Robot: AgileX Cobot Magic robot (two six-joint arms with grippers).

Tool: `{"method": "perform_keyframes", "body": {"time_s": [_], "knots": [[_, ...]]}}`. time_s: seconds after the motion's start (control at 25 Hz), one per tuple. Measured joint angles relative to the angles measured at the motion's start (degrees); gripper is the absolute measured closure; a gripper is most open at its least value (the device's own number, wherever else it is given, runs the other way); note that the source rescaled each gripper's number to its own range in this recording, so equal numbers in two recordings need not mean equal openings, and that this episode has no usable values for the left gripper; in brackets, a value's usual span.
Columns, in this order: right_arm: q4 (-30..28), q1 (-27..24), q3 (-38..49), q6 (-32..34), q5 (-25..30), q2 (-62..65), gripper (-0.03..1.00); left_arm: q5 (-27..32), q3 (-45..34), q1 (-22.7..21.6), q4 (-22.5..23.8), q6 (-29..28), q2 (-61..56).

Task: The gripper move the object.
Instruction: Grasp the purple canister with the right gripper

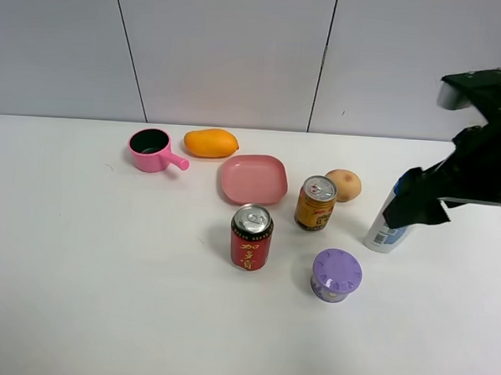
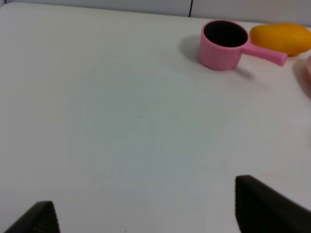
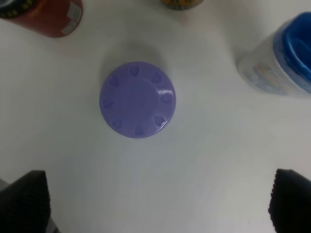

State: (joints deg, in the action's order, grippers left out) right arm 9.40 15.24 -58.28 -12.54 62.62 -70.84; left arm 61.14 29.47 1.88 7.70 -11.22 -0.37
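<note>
Next, I close my right gripper around the patterned lid (image 1: 337, 271) (image 3: 138, 99) of the lilac-purple container that stands in front of the gold can.
The object, a short lilac-purple container with a patterned flat lid (image 1: 337, 274), stands upright on the white table (image 1: 103, 272), in front of the gold can. In the right wrist view its lid (image 3: 137, 99) lies below the camera, ahead of the two black fingertips (image 3: 24, 201) that show far apart at the frame's corners. My right gripper (image 1: 416, 209) is open and empty. It hovers above the table, to the right of and behind the container, not touching it. My left gripper (image 2: 150, 213) is open and empty over bare table. It is out of the exterior high view.
A red can (image 1: 251, 237), a gold can (image 1: 315, 203) and a pink plate (image 1: 253, 178) stand left of and behind the container. A white bottle with a blue cap (image 1: 386, 235) stands under the right gripper. A pink pot (image 1: 152, 150), a mango (image 1: 210, 142) and a potato (image 1: 344, 185) lie further back.
</note>
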Motion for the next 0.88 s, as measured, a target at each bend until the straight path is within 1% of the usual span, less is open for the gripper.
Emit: {"method": "perform_keyframes", "body": {"time_s": [0.08, 0.16, 0.28, 0.48, 0.64, 0.76, 0.88], "knots": [[-2.9, 3.1, 0.0, 2.5, -1.6, -2.7, 0.21, 0.0, 0.0, 0.0, 0.0, 0.0, 0.0], [-4.3, 4.8, 0.0, 3.9, -3.3, -4.6, 0.21, 0.0, 0.0, 0.0, 0.0, 0.0, 0.0], [-4.3, 6.0, 0.0, 4.8, -5.5, -7.3, 0.21, 0.0, 0.0, 0.0, 0.0, 0.0, 0.0], [-3.9, 6.0, 0.0, 4.8, -6.7, -12.3, 0.21, 0.0, 0.0, 0.0, 0.0, 0.0, 0.0], [-3.9, 6.3, 0.0, 4.8, -9.2, -16.4, 0.21, 0.0, 0.0, 0.0, 0.0, 0.0, 0.0], [-3.9, 7.9, 0.0, 4.7, -11.4, -19.3, 0.21, 0.0, 0.0, 0.0, 0.0, 0.0, 0.0], [-3.9, 10.4, 0.0, 4.2, -12.2, -22.6, 0.21, 0.0, 0.0, 0.0, 0.0, 0.0, 0.0]]}}
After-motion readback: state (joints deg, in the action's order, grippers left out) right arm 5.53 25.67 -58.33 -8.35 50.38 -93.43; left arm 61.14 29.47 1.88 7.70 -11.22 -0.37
